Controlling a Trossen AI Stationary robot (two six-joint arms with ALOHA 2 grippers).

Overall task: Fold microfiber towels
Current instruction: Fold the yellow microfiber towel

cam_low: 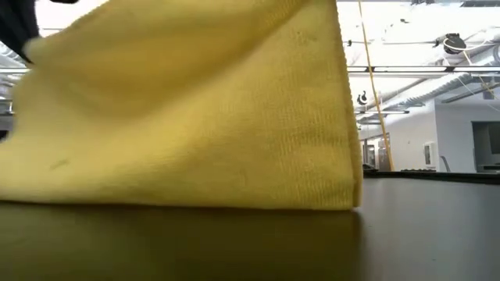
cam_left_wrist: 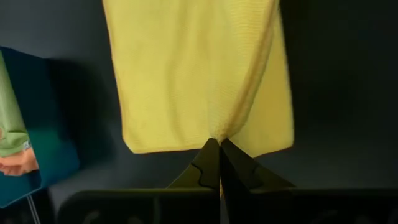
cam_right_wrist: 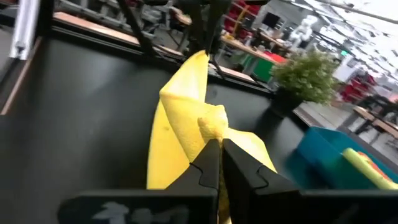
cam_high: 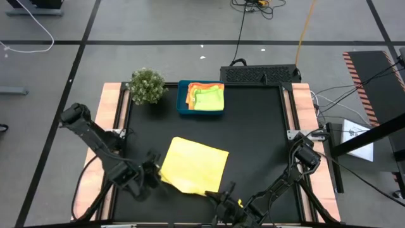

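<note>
The yellow towel's edge is to be let go by its far corner (cam_high: 178, 132) (cam_left_wrist: 113, 144) nearest the plant, facing the blue tray. Next, my left gripper lets go of it there.
A yellow microfiber towel (cam_high: 194, 165) hangs raised over the middle of the black table, near the front edge; in the low view the yellow towel (cam_low: 187, 109) fills most of the picture. My left gripper (cam_high: 154, 166) is shut on its left side. My right gripper (cam_high: 226, 195) is shut on its near right corner. Folded towels, orange and lime green (cam_high: 207, 97), lie in the blue tray (cam_high: 183, 101) at the far side. My left gripper pinches the towel's left edge (cam_left_wrist: 214, 135) between its two fingers, which point steeply down from the table's left. The cloth puckers at the fingertips and spreads away from them over the table. My right gripper pinches a bunched corner of the towel (cam_right_wrist: 212, 129) between its two fingers, coming from the table's near right. The corner stands raised and crumpled, and the rest of the towel hangs raised between both grippers, its lower part reaching the table.
A small green bushy plant (cam_high: 147, 85) stands at the far left, next to the blue tray. Wooden rails (cam_high: 114, 107) run along the table's left and right sides. A black box (cam_high: 259, 74) sits behind the far edge.
</note>
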